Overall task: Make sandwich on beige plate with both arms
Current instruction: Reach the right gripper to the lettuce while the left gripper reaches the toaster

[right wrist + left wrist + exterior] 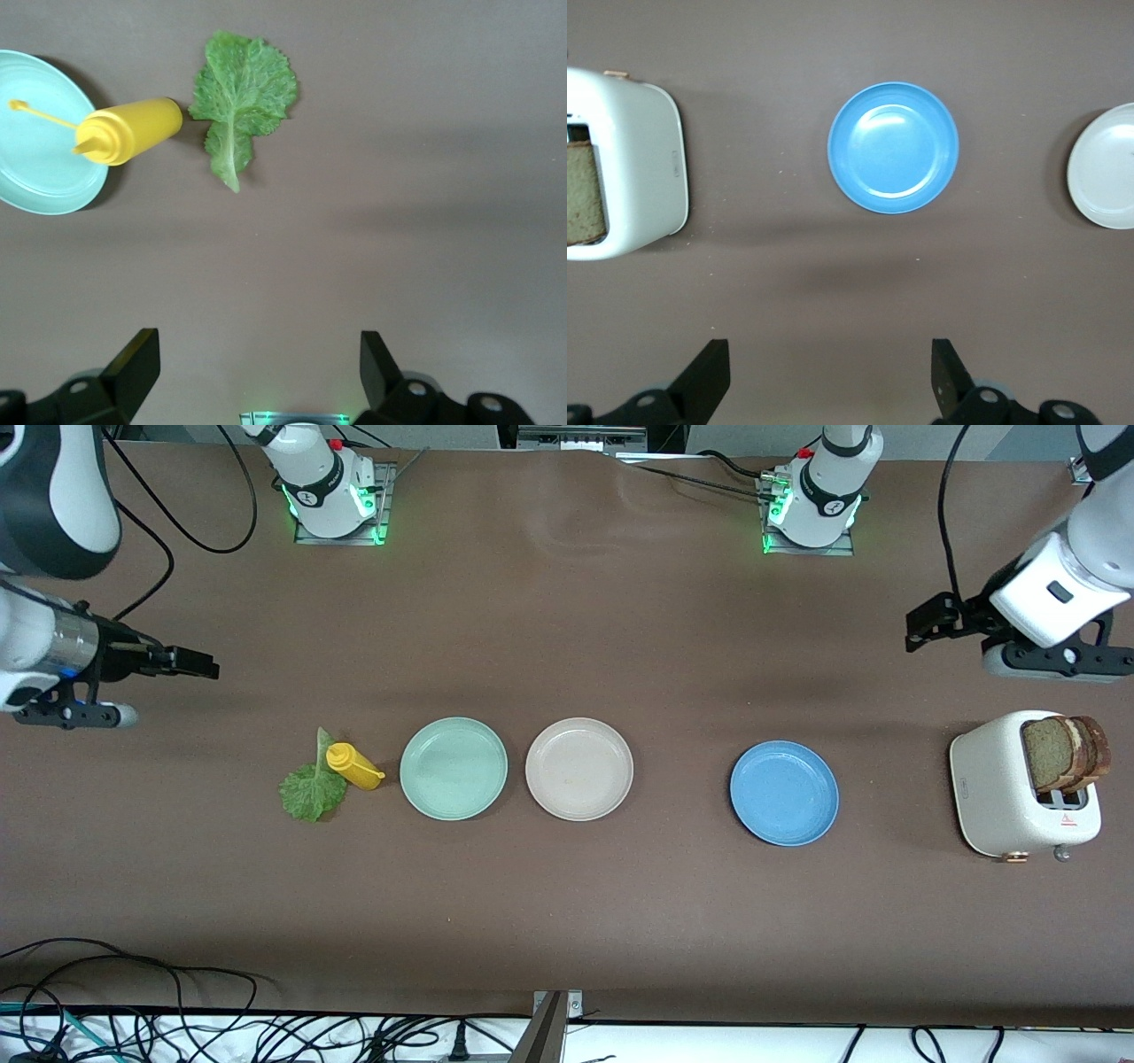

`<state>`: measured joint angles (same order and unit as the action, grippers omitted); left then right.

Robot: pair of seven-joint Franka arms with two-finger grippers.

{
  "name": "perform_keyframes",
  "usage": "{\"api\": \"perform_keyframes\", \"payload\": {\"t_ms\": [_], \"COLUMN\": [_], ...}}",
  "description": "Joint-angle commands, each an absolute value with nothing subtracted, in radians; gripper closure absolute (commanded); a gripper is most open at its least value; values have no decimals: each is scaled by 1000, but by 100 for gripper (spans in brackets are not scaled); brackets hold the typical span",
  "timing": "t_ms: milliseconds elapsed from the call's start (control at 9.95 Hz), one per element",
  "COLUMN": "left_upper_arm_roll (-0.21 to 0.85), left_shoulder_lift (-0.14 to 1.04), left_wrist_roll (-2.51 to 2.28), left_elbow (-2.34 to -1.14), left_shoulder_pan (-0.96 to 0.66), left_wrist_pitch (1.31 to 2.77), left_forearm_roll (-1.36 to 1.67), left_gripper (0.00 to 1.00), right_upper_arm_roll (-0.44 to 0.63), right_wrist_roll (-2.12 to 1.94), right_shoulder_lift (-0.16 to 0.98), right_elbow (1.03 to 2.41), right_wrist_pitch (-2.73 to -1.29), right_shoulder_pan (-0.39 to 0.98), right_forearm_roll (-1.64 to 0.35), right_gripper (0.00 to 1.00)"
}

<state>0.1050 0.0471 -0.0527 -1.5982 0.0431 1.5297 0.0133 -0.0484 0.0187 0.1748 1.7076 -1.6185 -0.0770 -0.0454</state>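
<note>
Next, my right gripper moves next to the green lettuce leaf's narrow stem (322,745) (229,161), beside the yellow mustard bottle, and closes there.
The beige plate (579,769) lies bare in the middle of the table, its edge also showing in the left wrist view (1107,166). Two bread slices (1063,753) stand up out of a white toaster (1010,797) at the left arm's end; one slice (583,190) shows in the left wrist view. A green lettuce leaf (312,790) lies flat toward the right arm's end. My left gripper (923,627) hangs open and empty above bare table beside the toaster (830,372). My right gripper (190,662) hangs open and empty over bare table beside the lettuce (257,367).
A yellow mustard bottle (354,765) lies on its side between the lettuce (241,97) and a mint-green plate (454,768). A blue plate (784,793) sits between the beige plate and the toaster. Cables run along the table's front edge.
</note>
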Motion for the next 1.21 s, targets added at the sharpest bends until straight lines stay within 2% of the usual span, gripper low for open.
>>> {"api": "perform_keyframes", "payload": {"t_ms": [0,402,703,1105], "left_upper_arm_roll": [109,107,107,107], "left_shoulder_lift": [77,167,251,333], "left_wrist_roll": [-34,-22,118,170], "left_elbow": [-1586,-1569,-1571,-1571], "left_shoulder_pan": [112,170,245,328], "left_wrist_pitch": [1537,1612,1730,1789], "left_forearm_roll": [-12,-109,-167,-169], "left_gripper": [0,0,0,0], "right_upper_arm_roll": [-49,-51,-54,-57], "right_wrist_roll": [11,11,12,12], "right_shoulder_lift": [225,336,438,512], "right_elbow": [1733,1746,1746,1744], "right_wrist_pitch": [-1682,-1758,-1847,-1885], "right_shoulder_pan": [-83,-83,-78,-77], "right_forearm_roll": [-64,-66,-67,-92], "right_gripper": [0,0,0,0]}}
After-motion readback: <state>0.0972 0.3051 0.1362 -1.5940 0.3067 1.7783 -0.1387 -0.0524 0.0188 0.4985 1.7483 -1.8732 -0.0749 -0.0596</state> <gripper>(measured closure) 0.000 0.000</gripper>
